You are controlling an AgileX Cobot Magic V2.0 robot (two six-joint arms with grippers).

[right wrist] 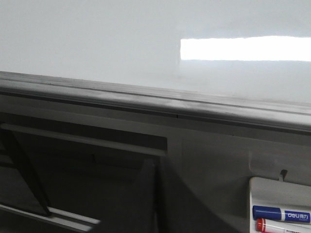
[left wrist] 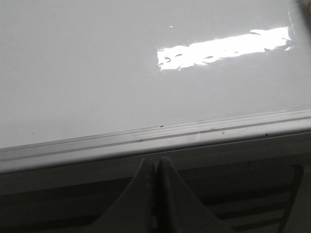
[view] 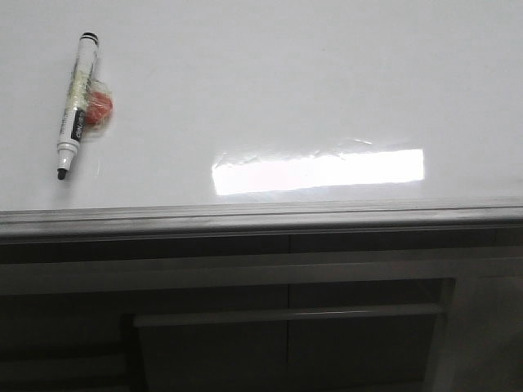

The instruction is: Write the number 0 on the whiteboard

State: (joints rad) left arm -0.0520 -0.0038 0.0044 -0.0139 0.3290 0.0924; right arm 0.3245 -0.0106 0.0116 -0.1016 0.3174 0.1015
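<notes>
I should next grip the black-tipped marker pen with my left gripper by the black label on its body (view: 77,126), near its writing tip.
The whiteboard (view: 294,82) is a glossy white board with a grey metal edge strip (view: 261,219) along its near side. No number 0 shows on it; only a bright rectangular glare. A black-tipped marker pen (view: 77,102) lies uncapped at the board's far left, with a small red-orange object (view: 100,110) touching its side. Neither gripper shows in the front view. My left gripper (left wrist: 156,162) is shut and empty, just short of the board's edge (left wrist: 146,141). My right gripper (right wrist: 156,167) looks shut and empty, low in front of the dark cabinet, below the board (right wrist: 97,39).
A dark grey panelled cabinet (view: 245,327) stands below the board's near edge. In the right wrist view, a white tray (right wrist: 279,191) holds a blue marker (right wrist: 279,213) and a red marker (right wrist: 282,225).
</notes>
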